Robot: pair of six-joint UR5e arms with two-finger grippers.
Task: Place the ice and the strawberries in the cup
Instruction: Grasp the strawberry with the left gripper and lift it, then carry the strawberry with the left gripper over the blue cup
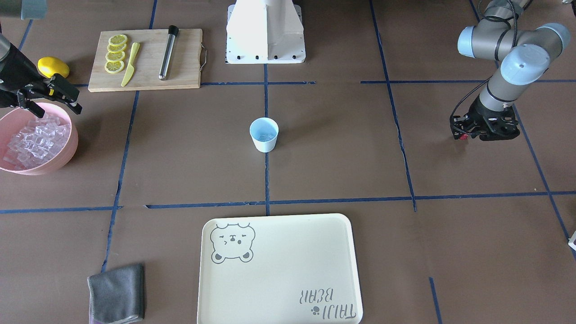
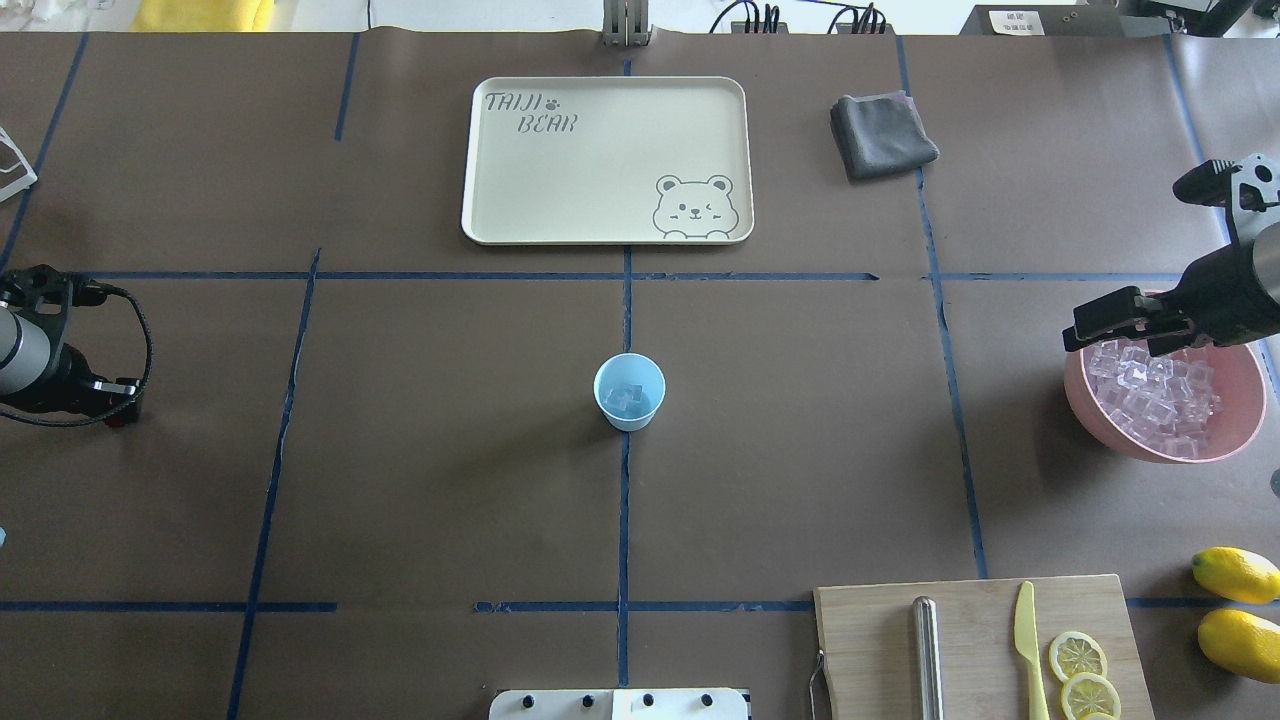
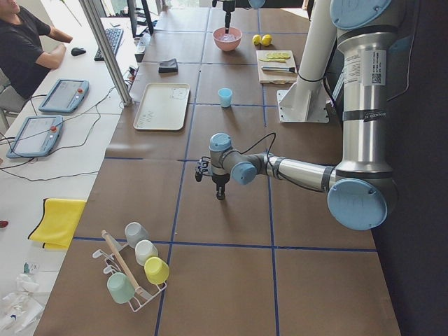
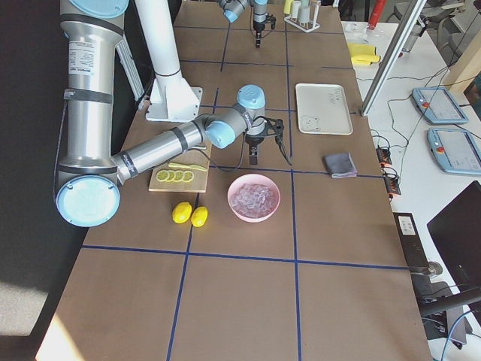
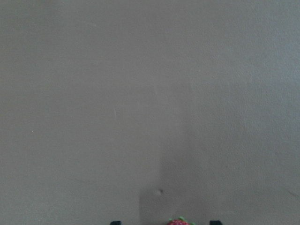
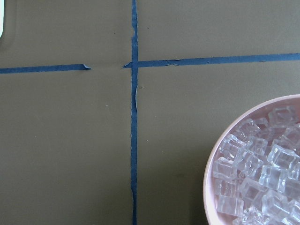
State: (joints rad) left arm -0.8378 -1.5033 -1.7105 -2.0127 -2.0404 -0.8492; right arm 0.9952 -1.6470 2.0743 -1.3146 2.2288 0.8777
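Note:
Next, my left gripper should close on the strawberry and carry it over the light blue cup (image 1: pixel 264 130) with the clear ice cubes in it.
The light blue cup (image 2: pixel 629 391) stands upright at the table's middle with a few clear ice cubes in it; it also shows in the front view (image 1: pixel 264 134). A heap of ice (image 2: pixel 1155 392) fills the pink bowl (image 2: pixel 1100 415) on the robot's right. My right gripper (image 2: pixel 1115 342) hovers open and empty over the bowl's rim. My left gripper (image 1: pixel 483 135) points down close to the table, far from the cup. Its wrist view shows a small red strawberry (image 5: pixel 179 222) at the bottom edge, between two wide-apart fingertips (image 5: pixel 116 222) that do not touch it.
A cream tray (image 2: pixel 500 200) lies beyond the cup, with a grey cloth (image 2: pixel 882 135) beside it. A cutting board (image 2: pixel 975 650) near the base holds lemon slices, a yellow knife and a metal rod. Two whole lemons (image 2: pixel 1235 573) lie next to it.

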